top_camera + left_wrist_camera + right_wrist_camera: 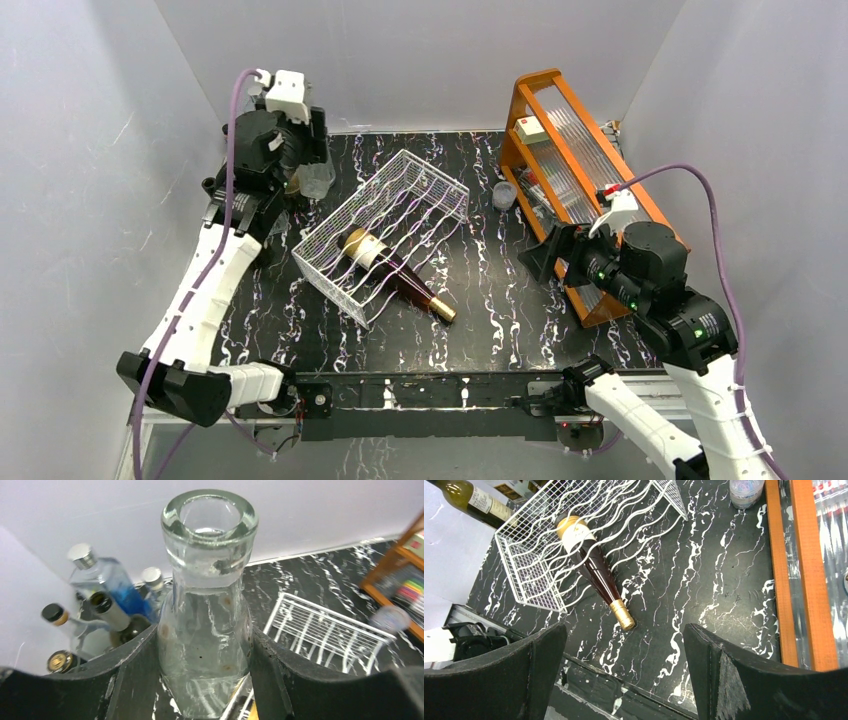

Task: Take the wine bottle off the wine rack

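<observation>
Next, my left hand sets the clear glass bottle on the black table [292, 217] between the crowded bottles and the wine rack.
The white wire wine rack [390, 230] sits tilted on the black marbled table, left of centre. The dark wine bottle [395, 272] lies in one of its cradle rows, and its gold-capped neck sticks out of the near side toward the table. My right gripper [545, 258] is open and empty, raised to the right of the rack. The right wrist view shows the bottle [591, 562] and the rack [534, 565] below and ahead of that gripper [624, 655]. My left gripper [205, 680] is shut on an upright clear glass bottle [207, 605] at the back left [317, 180].
An orange wooden frame [570, 160] with ribbed clear panels stands at the back right. A small clear cup [505, 195] sits beside it. Several bottles [100, 610] are crowded in the back left corner. An olive-green bottle [471, 500] stands past the rack.
</observation>
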Available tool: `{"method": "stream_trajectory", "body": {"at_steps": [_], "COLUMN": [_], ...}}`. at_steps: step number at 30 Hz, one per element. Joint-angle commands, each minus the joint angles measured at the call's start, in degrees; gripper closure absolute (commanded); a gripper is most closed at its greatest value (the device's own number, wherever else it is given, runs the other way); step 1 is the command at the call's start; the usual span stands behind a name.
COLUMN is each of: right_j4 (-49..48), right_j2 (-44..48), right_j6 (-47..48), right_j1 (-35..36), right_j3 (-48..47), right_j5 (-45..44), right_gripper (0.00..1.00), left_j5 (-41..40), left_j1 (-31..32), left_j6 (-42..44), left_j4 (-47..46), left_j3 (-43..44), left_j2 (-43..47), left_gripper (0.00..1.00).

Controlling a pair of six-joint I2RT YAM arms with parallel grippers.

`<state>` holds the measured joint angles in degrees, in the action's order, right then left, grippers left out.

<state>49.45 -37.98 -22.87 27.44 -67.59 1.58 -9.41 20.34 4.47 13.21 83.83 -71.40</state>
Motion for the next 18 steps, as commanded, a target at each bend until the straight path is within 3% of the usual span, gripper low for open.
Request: {"method": "stream_trajectory", "body": {"at_steps": [1,7,18], "right_j4": [-3.66,-3.29,-4.58], "right_j2": [0.14,-0.59,-5.49], "right_j6": [-1.61,-1.91,-0.63], "right_j1": [0.24,0.23,0.21], "right_j3": [0.21,0.14,-2.18], "right_j5": [1.30,0.66,1.05], "right_gripper": [0.02,0.02,0.02], "left_j5": [0.53,-0.50,-1.10], "left_j1": [-5.77,-9.21,-11.20], "left_j6": [-2.36,-0.56,-0.29], "left_j4": [-11.31,-15.39,-31.50], "left_j3": [-3.10,-7.11,-26.48], "left_j2": [1.22,-0.64,2.41], "left_gripper": [0.73,0.73,0.73]}}
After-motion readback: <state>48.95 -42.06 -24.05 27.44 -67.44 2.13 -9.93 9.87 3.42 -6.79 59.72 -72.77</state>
